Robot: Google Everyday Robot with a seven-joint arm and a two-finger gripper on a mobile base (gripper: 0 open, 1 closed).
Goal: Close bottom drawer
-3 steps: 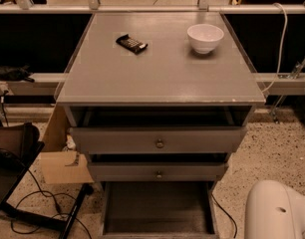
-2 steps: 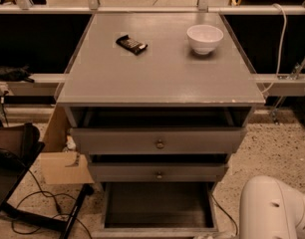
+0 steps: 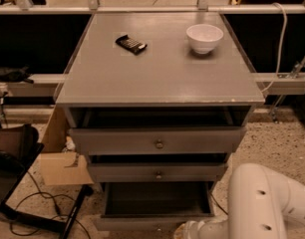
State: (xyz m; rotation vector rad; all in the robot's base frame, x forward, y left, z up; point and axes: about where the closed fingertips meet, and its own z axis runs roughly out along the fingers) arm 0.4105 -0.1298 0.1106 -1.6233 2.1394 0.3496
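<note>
Next, I let go of the bottom drawer with my gripper when its front is pushed back just below the middle drawer [image 3: 158, 202].
The bottom drawer [image 3: 157, 201] of the grey cabinet is pulled out, showing its plain dark tray. Its slim front [image 3: 142, 223] lies at the lower edge of the camera view. My white arm [image 3: 264, 203] reaches in from the lower right. My gripper [image 3: 185, 231] is at the very bottom edge, right against the right part of the drawer front, and is mostly cut off by the frame.
The top drawer [image 3: 157, 141] and middle drawer [image 3: 157, 172] stand slightly out. A white bowl [image 3: 205, 37] and a dark snack bar [image 3: 131, 44] sit on the cabinet top [image 3: 157, 78]. A cardboard box [image 3: 63, 163], cables and a dark chair [image 3: 13, 158] are at the left.
My arm has moved up and left, further into view, toward the bottom drawer's front. The drawer front now shows a little higher in the view.
</note>
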